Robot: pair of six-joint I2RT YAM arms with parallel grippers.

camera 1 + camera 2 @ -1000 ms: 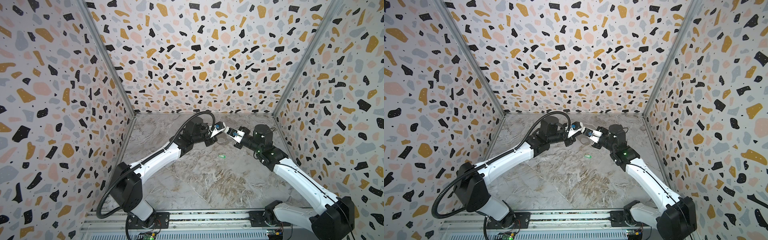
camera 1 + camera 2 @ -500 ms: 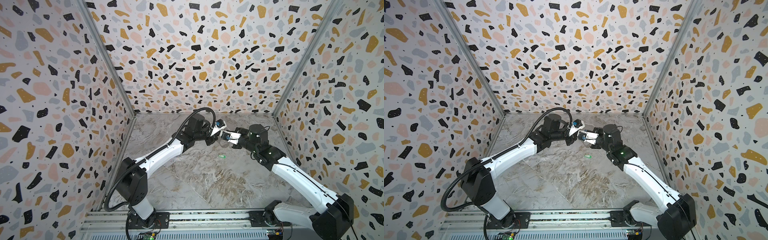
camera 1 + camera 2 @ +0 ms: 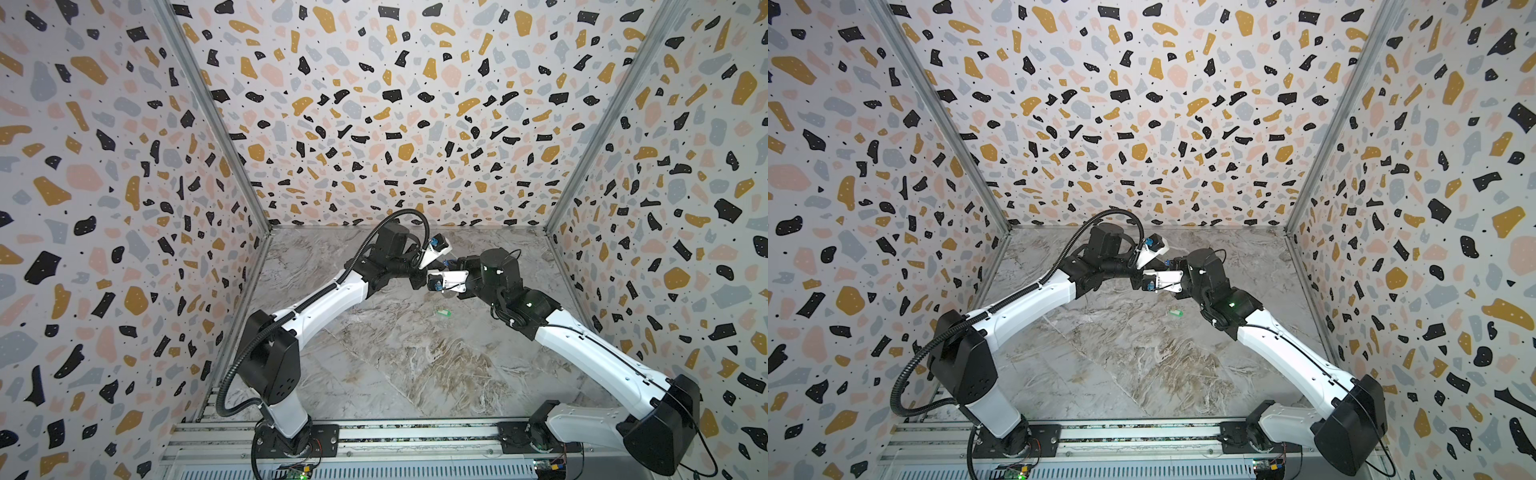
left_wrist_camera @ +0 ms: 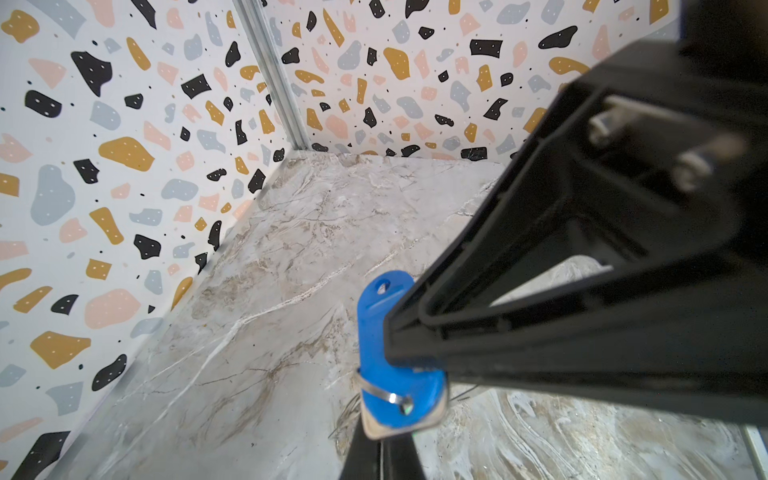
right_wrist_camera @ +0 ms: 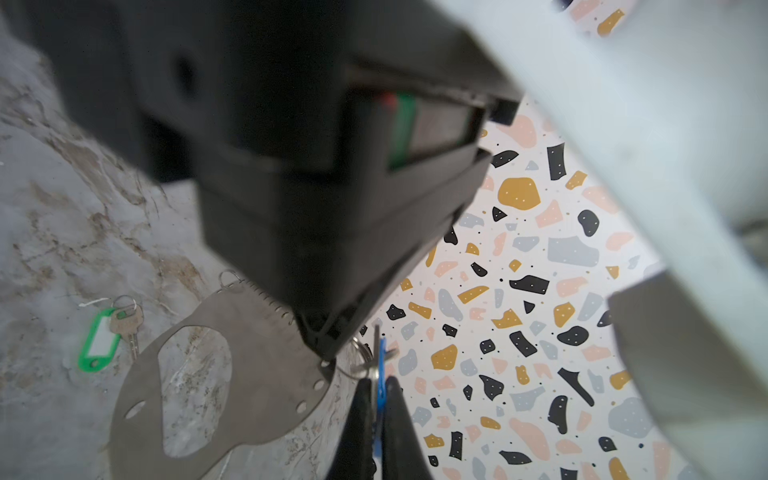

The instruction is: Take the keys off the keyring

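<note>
The keyring's edge is pinched in my left gripper close against the blue key, so the gripper needs to open, back off and grab the metal ring (image 5: 353, 371) farther below.
My left gripper (image 4: 380, 442) is shut on the edge of the keyring (image 5: 257, 374), a thin grey plate with an oblong hole, held above the table. A blue key (image 4: 386, 374) hangs from a small metal ring (image 4: 374, 390) at that edge. My right gripper (image 5: 377, 386) is shut on the blue key. In both top views the two grippers meet tip to tip near the back of the table, left gripper (image 3: 441, 266) against right gripper (image 3: 452, 263). The green key (image 3: 442, 311) lies loose on the table in front of them, with its brass key (image 5: 126, 322) beside the tag.
The marble tabletop (image 3: 395, 365) is boxed in by terrazzo-patterned walls on the left, back and right. The back wall (image 3: 395, 166) stands close behind the grippers. A metal rail (image 3: 374, 436) with both arm bases runs along the front edge.
The right wrist has swung left and turned, drawing in under the left wrist. The left arm has shifted slightly toward the back. Both grips look the same.
</note>
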